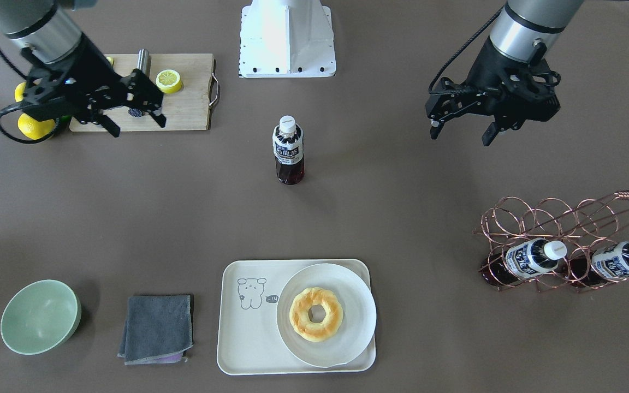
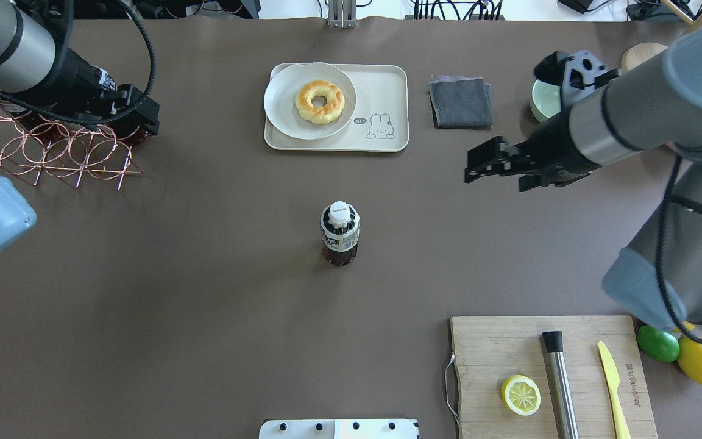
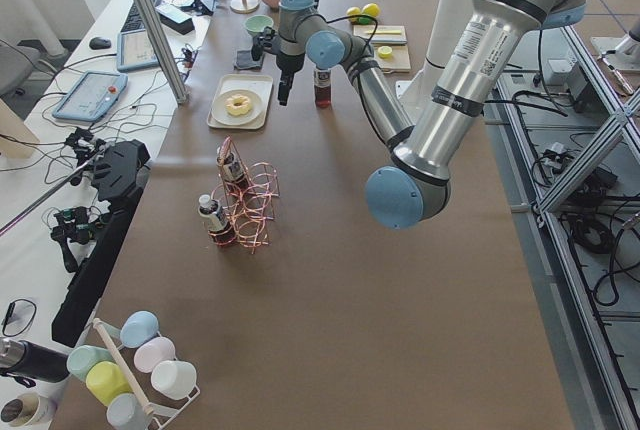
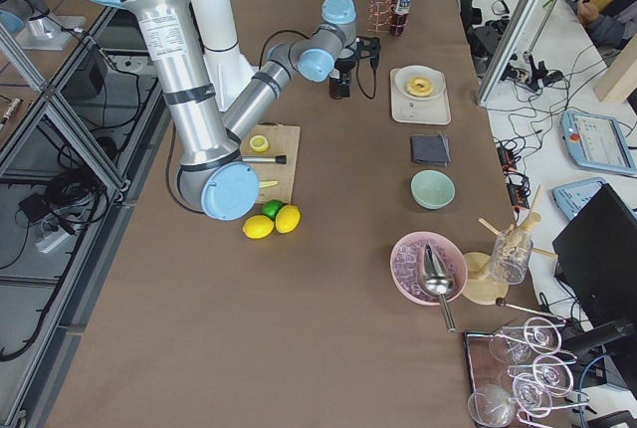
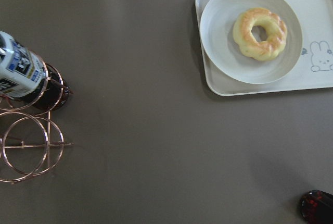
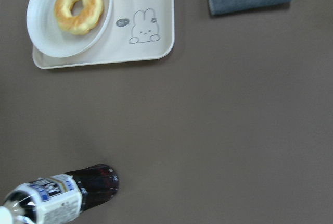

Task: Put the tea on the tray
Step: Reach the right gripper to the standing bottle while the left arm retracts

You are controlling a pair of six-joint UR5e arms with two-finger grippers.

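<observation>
The robot's right gripper should next close on the neck (image 1: 288, 135) (image 6: 21, 207) of the standing tea, below its white cap.
The tea (image 1: 288, 153) stands upright at the table's middle, white cap up; it also shows in the overhead view (image 2: 339, 235) and lower left in the right wrist view (image 6: 62, 198). The cream tray (image 1: 249, 327) with its cartoon lies at the far edge from the robot, also in the overhead view (image 2: 381, 85). My left gripper (image 1: 461, 136) hangs open and empty above the table, near the copper rack. My right gripper (image 1: 137, 126) is open and empty, hovering between the cutting board and the grey cloth. Both are well apart from the tea.
A white plate (image 1: 347, 284) with a donut (image 1: 315, 314) fills half the tray. A copper rack (image 1: 555, 218) holds two identical bottles (image 1: 533, 256). A wooden cutting board (image 2: 546, 378) carries a lemon half, knife and steel tool. A grey cloth (image 1: 157, 327) and green bowl (image 1: 39, 316) lie beside the tray.
</observation>
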